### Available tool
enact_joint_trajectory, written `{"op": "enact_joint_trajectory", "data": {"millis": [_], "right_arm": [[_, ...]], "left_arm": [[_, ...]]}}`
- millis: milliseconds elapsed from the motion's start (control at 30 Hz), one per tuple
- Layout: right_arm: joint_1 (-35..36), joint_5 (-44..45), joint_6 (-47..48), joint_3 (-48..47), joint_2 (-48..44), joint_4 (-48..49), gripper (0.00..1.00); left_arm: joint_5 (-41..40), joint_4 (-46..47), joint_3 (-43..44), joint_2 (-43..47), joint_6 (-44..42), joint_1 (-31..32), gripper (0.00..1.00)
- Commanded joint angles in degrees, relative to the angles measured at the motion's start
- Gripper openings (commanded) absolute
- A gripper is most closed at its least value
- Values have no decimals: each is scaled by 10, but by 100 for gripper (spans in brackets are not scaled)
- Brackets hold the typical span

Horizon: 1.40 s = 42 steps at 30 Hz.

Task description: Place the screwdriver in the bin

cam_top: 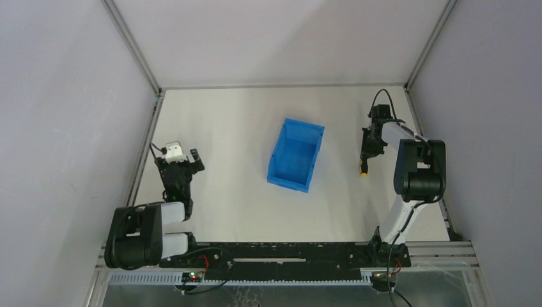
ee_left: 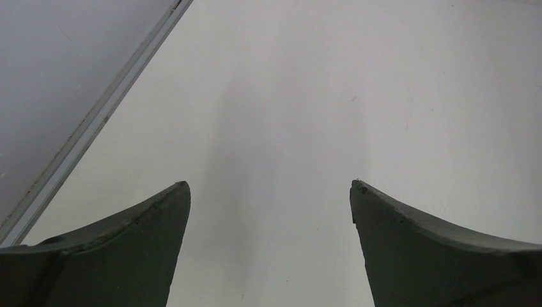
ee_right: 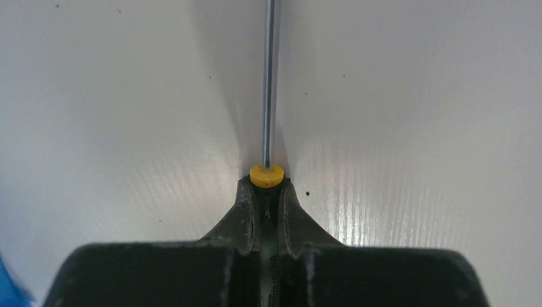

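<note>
The robot's right gripper needs to release the screwdriver from above the middle of the blue bin's bottom [cam_top: 294, 159], so that it drops in.
The blue bin [cam_top: 295, 155] stands at the table's middle, its low side facing the front. My right gripper [cam_top: 365, 160] is to the right of the bin and apart from it. In the right wrist view it [ee_right: 266, 187] is shut on the screwdriver's [ee_right: 270, 83] black handle, which is mostly hidden between the fingers. The yellow collar [ee_right: 266, 174] sits just past the fingertips, and the thin metal shaft runs straight ahead over the white table. The yellow part also shows in the top view [cam_top: 363, 171]. My left gripper [cam_top: 182, 163] is open and empty at the left, seen wide apart in its wrist view [ee_left: 270, 187].
Grey enclosure walls with metal frame rails [cam_top: 146, 137] border the white table on the left, back and right. The left rail also shows in the left wrist view [ee_left: 96, 121]. A sliver of the bin's blue [ee_right: 9, 281] shows at the lower left of the right wrist view.
</note>
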State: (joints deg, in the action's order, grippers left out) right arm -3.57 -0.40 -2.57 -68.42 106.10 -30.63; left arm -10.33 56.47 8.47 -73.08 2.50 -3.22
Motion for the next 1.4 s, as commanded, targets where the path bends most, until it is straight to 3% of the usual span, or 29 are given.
{"op": "enact_joint_trajectory", "data": {"millis": [0, 267, 467, 667, 833, 1100, 1367], "right_arm": [[2, -2, -57, -10, -56, -15, 0], [25, -25, -170, -82, -174, -129, 0], [155, -78, -235, -110, -220, -113, 0], [290, -43, -262, -186, -169, -95, 0], [354, 28, -269, -221, -95, -95, 0], [393, 102, -234, -153, -54, -35, 8], [402, 106, -219, -111, -2, 28, 20]], "left_arm": [[-7, 38, 26, 9, -12, 2, 100], [-7, 38, 27, 10, -12, 2, 100], [-7, 38, 26, 9, -12, 2, 100], [-7, 38, 26, 10, -12, 2, 100], [-7, 38, 26, 9, -12, 2, 100], [-7, 38, 26, 9, -12, 2, 100], [-7, 38, 26, 9, -11, 2, 100]]}}
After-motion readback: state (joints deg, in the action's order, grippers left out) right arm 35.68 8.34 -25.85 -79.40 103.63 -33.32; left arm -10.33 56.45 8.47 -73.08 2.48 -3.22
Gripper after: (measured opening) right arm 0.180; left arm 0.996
